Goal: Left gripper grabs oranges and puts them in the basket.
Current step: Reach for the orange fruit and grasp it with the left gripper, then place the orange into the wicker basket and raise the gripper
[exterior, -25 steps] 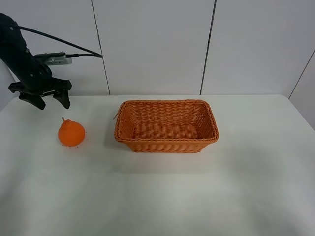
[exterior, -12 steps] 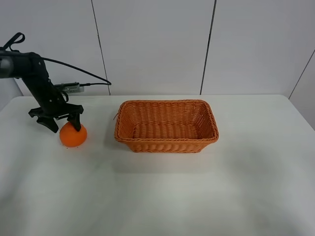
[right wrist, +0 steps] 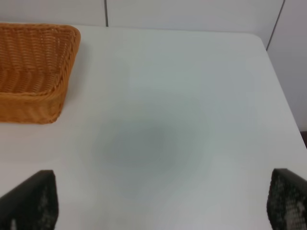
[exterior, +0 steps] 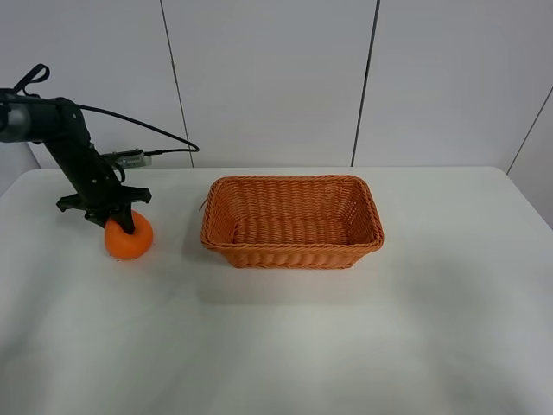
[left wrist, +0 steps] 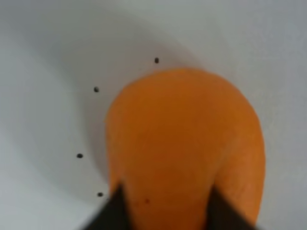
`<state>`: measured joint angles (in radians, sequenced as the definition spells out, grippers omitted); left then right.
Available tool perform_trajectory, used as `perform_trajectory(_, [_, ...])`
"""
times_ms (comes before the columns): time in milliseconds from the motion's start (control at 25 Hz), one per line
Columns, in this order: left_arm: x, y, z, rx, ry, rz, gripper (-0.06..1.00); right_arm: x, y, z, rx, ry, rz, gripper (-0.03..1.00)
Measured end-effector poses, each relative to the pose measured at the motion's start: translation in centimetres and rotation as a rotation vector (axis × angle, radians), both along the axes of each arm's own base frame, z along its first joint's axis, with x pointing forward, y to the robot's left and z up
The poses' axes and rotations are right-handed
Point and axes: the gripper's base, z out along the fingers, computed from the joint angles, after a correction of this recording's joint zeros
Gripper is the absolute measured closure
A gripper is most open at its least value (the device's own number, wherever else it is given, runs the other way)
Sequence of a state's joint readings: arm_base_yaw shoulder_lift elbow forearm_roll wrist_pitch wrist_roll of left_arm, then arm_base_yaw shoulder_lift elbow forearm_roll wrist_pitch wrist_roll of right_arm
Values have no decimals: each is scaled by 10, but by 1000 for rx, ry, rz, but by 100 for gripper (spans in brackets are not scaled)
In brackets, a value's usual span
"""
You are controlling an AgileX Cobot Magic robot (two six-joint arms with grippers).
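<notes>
The robot's left gripper needs to release the orange on the wicker basket's bottom, a little to the left (exterior: 274, 223) of the basket's middle.
The orange (exterior: 131, 240) rests on the white table, left of the wicker basket (exterior: 292, 256). My left gripper (exterior: 115, 221) has come down on the orange's top from behind, and its fingers close against the fruit. In the left wrist view the orange (left wrist: 187, 139) fills the lower middle of the frame, with white table around it. Two dark fingertips (left wrist: 115, 211) press its two sides, with the left gripper (left wrist: 165, 191) shut on it. My right gripper (right wrist: 163, 191) is open and empty over bare table, right of the basket's corner (right wrist: 33, 72). It is out of the exterior high view.
A black cable (exterior: 160, 134) trails from the left arm along the back wall. The table's right edge (right wrist: 280, 100) lies near the right gripper. The basket holds nothing.
The left gripper came down from above and behind the orange onto it. Its spread fingers narrowed around the fruit. The orange has stayed on the table.
</notes>
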<state>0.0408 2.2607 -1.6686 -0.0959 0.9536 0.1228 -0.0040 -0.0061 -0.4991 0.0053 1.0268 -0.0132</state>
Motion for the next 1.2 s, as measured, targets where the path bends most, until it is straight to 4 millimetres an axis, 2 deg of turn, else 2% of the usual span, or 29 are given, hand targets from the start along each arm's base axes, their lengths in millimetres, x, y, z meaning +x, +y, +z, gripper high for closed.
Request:
perform_trajectory(40, [0, 1, 1, 7, -1, -4, 74, 0, 0, 0, 0, 0, 0, 27])
perform_trajectory(160, [1, 1, 7, 13, -8, -5, 74, 0, 0, 0, 0, 0, 0, 27])
perform_trajectory(240, [1, 1, 19, 12, -18, -6, 74, 0, 0, 0, 0, 0, 0, 27])
perform_trajectory(360, [2, 1, 50, 20, -61, -10, 74, 0, 0, 0, 0, 0, 0, 27])
perform_trajectory(600, [-2, 2, 144, 25, -238, 27, 74, 0, 0, 0, 0, 0, 0, 27])
perform_trajectory(720, [-5, 0, 169, 14, -272, 30, 74, 0, 0, 0, 0, 0, 0, 27])
perform_trajectory(800, [-4, -5, 178, 6, -294, 26, 74, 0, 0, 0, 0, 0, 0, 27])
perform_trajectory(880, [-3, -15, 184, 1, -317, 15, 74, 0, 0, 0, 0, 0, 0, 27])
perform_trajectory(960, [-2, -34, 189, -7, -331, -23, 74, 0, 0, 0, 0, 0, 0, 27])
perform_trajectory(1200, [-14, -118, 189, -48, -334, -209, 74, 0, 0, 0, 0, 0, 0, 27])
